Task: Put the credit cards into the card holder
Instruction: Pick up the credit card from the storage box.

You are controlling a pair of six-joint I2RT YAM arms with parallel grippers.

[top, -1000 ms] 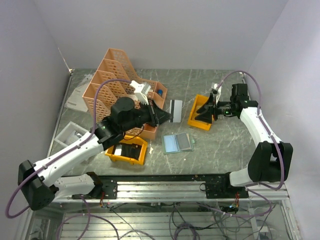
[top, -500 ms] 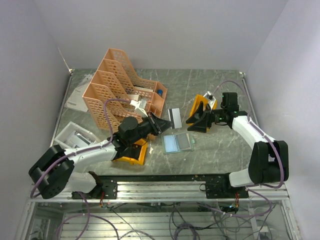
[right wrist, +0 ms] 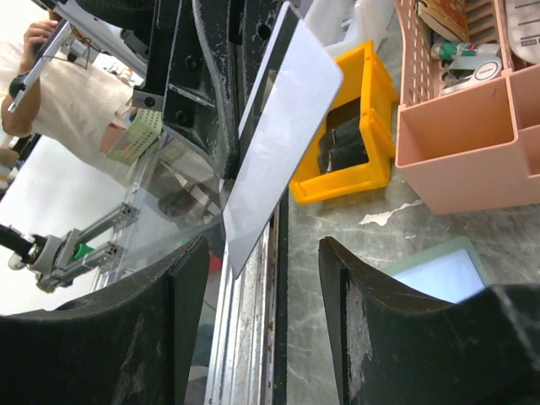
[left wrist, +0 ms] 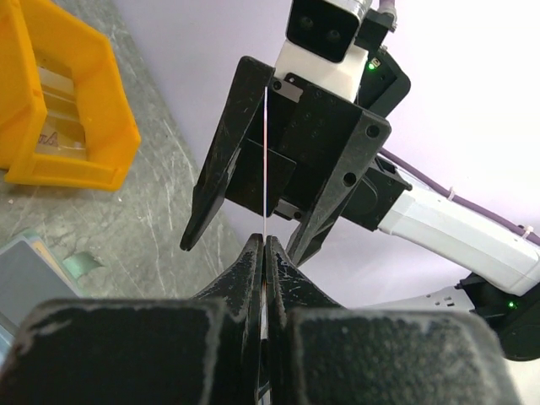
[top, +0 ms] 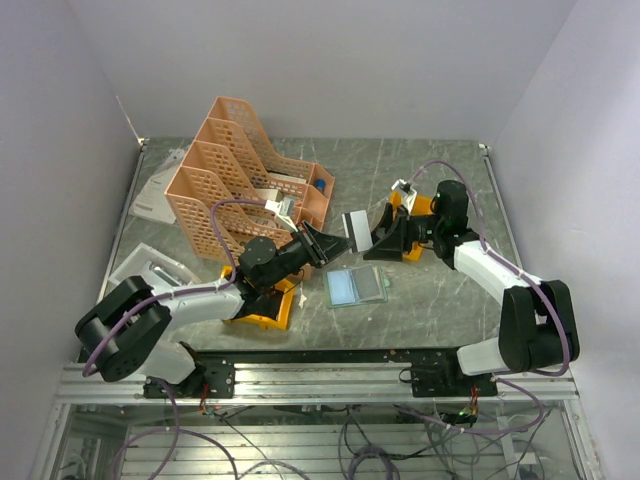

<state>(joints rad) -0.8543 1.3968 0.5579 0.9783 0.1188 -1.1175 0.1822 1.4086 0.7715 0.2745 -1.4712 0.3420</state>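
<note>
My left gripper is holding the credit card at a slant by its striped edge, so my right gripper needs to take the credit card's free edge (top: 368,230) while my left gripper opens to grip again.
My left gripper (top: 326,244) is shut on a whitish credit card (top: 355,229) and holds it upright in the air above the table's middle. In the left wrist view the card (left wrist: 266,143) shows edge-on, pinched between my closed fingers (left wrist: 264,246). My right gripper (top: 384,240) is open and faces the card from the right. In the right wrist view the card (right wrist: 278,126) hangs tilted, and its lower corner reaches between my spread fingers (right wrist: 263,246) without touching them. The grey-green card holder (top: 355,287) lies open on the table below; it also shows in the right wrist view (right wrist: 439,272).
A peach lattice file rack (top: 240,170) stands at the back left. One orange bin (top: 262,305) with black objects sits under my left arm, another (top: 412,228) behind my right gripper. A white tray (top: 150,268) lies at the left edge.
My left gripper has come down and slightly right with the card. My right gripper has moved left toward the card, so its open fingers now flank the card's corner.
</note>
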